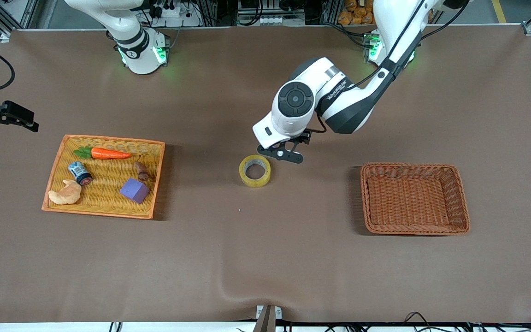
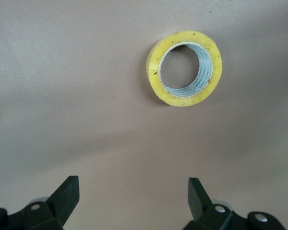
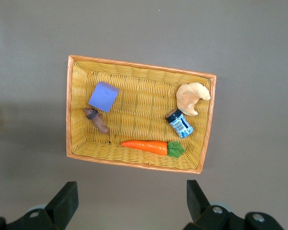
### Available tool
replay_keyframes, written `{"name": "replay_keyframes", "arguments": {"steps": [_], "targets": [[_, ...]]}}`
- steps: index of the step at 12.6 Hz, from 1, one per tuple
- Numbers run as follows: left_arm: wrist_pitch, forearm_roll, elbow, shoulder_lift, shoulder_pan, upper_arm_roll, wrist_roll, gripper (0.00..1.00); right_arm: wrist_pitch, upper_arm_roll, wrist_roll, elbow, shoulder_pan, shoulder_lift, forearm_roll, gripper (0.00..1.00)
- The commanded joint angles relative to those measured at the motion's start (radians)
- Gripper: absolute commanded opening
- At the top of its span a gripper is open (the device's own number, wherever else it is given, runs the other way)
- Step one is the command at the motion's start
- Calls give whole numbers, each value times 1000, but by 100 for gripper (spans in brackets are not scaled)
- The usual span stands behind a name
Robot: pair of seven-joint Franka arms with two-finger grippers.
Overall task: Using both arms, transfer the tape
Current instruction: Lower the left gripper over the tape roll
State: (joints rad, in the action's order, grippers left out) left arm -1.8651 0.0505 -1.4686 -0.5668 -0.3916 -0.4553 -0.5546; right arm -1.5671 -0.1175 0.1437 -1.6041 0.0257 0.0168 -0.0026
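My left gripper grasps the tape's side (image 1: 267,174) (image 2: 154,68) that faces the brown wicker basket next, with one finger inside the ring and one outside.
The tape (image 1: 255,170) is a yellowish ring with a grey core, lying flat on the brown table midway between the two baskets. In the left wrist view the tape (image 2: 185,68) lies ahead of the fingers, apart from them. My left gripper (image 1: 280,154) hangs well above the table beside the tape, on the side toward the robots' bases. It is open (image 2: 133,184) with only bare table between its fingers. My right gripper (image 1: 21,119) waits high up at the right arm's end, open (image 3: 132,188) and empty, looking down on the yellow basket (image 3: 69,105).
The yellow basket (image 1: 58,157) holds a carrot (image 1: 109,153), a purple cube (image 1: 134,190), a croissant (image 1: 65,193), a small blue can (image 1: 80,173) and a brown piece (image 1: 142,171). A brown wicker basket (image 1: 364,193) stands toward the left arm's end.
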Motion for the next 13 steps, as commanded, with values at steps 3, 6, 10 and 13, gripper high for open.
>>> {"name": "replay_keyframes", "arguments": {"steps": [3,6,10,13], "targets": [[-43,14,19,-33,-12,7,-7,100,-7,19,8,4,-17,-6,-11,100],[-182,133,19,-113,-33,7,-13,100,-7,21,8,4,-18,0,-10,100],[-285,302,16,-146,-73,35,-30,100,-4,22,5,6,-18,0,7,100],[-337,308,11,-177,-113,41,-63,100,5,21,5,9,-24,-1,7,100]]}}
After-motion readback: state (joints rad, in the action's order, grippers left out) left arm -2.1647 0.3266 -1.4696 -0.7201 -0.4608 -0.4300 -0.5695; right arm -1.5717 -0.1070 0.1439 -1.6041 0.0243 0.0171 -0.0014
